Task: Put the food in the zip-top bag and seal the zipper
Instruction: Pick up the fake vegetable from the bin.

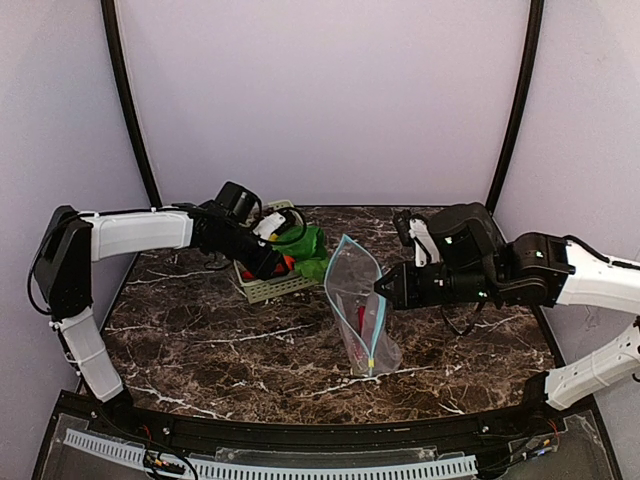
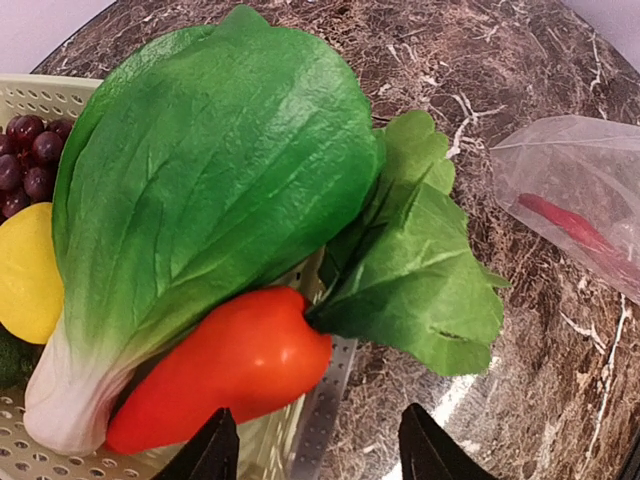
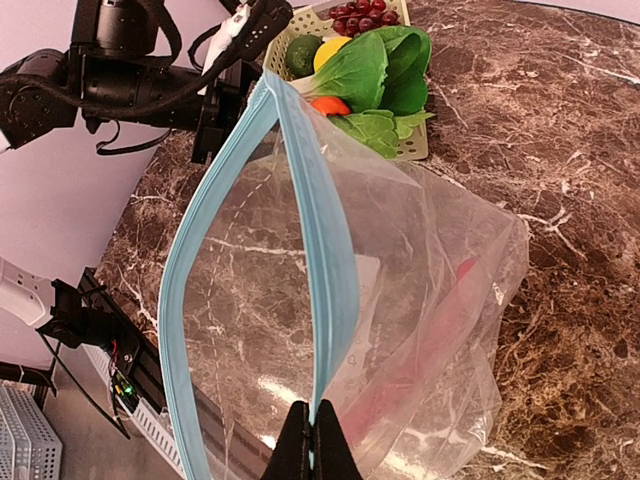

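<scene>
The bok choy hides part of the red carrot's thick body, so my left gripper needs to grab the carrot by its green leaves (image 2: 400,290) past the edge of the basket.
The zip-top bag (image 1: 357,312) stands open mid-table, a red chilli (image 3: 430,335) inside it. My right gripper (image 3: 318,440) is shut on the bag's light blue zipper strip (image 3: 320,250) and holds the mouth open; a yellowish slider (image 1: 371,362) sits at the near end. My left gripper (image 2: 318,450) is open and empty, hovering just over the basket's edge. Below it lie a red pepper (image 2: 225,370), green bok choy (image 2: 210,200), a yellow lemon (image 2: 25,270) and purple grapes (image 2: 30,155). The garlic is hidden.
The pale green slotted basket (image 1: 268,288) sits at the back left of the marble table (image 1: 220,340), to the left of the bag. Black frame posts (image 1: 128,100) stand at both back corners before the lilac walls.
</scene>
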Motion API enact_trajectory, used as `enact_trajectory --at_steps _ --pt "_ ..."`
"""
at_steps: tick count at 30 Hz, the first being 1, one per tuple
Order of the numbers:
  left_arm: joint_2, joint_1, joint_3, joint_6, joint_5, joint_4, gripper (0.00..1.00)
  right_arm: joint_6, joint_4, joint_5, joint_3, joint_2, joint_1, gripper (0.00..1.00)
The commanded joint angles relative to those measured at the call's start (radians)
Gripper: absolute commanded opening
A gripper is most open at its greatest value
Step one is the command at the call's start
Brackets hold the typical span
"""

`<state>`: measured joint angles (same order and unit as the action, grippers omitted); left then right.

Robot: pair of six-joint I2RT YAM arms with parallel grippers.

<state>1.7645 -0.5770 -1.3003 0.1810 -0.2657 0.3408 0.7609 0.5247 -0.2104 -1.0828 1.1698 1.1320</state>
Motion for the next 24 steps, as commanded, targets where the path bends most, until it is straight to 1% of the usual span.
enact_trajectory --at_steps 1,9,20,22,24 --pt "0.04 -0.001 -0.051 0.029 0.04 -0.027 0.54 -0.003 0.002 -0.017 -0.03 0.002 -0.009 0.0" --pt "0.082 -0.001 -0.071 0.024 0.047 -0.057 0.47 -0.01 0.004 -0.005 -0.035 0.014 -0.021 0.0" --pt "0.132 -0.001 -0.111 0.087 0.054 -0.004 0.47 -0.025 0.003 0.009 -0.036 0.022 -0.038 0.0" --pt "0.141 -0.001 -0.12 0.091 0.05 0.007 0.46 -0.025 0.003 0.012 -0.035 0.022 -0.042 0.0" --pt "0.144 -0.001 -0.12 0.092 0.05 0.005 0.43 -0.025 0.004 0.014 -0.034 0.021 -0.045 0.0"
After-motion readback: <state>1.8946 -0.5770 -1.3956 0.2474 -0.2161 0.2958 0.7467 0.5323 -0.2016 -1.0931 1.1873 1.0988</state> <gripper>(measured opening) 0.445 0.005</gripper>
